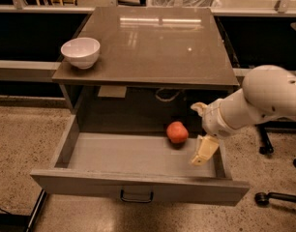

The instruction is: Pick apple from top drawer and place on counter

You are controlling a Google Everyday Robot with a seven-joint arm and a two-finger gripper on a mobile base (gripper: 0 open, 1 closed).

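The middle of the apple point(178, 133) in the top drawer will sit between my gripper's fingers as they close around it, one finger behind the apple and the other in front.
The apple point(177, 132) is small, round and red-orange. It lies on the floor of the top drawer point(114, 156), toward the back right. The grey drawer is pulled out, with its dark bail handle point(137, 196) at the front centre. My gripper point(200, 129) is over the right end of the drawer, just right of the apple and not touching it. It is open and empty: one cream finger point(199, 108) is above and behind, the other point(204, 151) hangs low inside the drawer. The glossy brown-grey counter point(153, 37) spans above the drawer.
A white bowl point(81, 52) stands at the counter's front left corner. My white arm point(264, 98) comes in from the right. Chair legs and a caster point(264, 197) are on the speckled floor at the right. Dark shelving lies on both sides.
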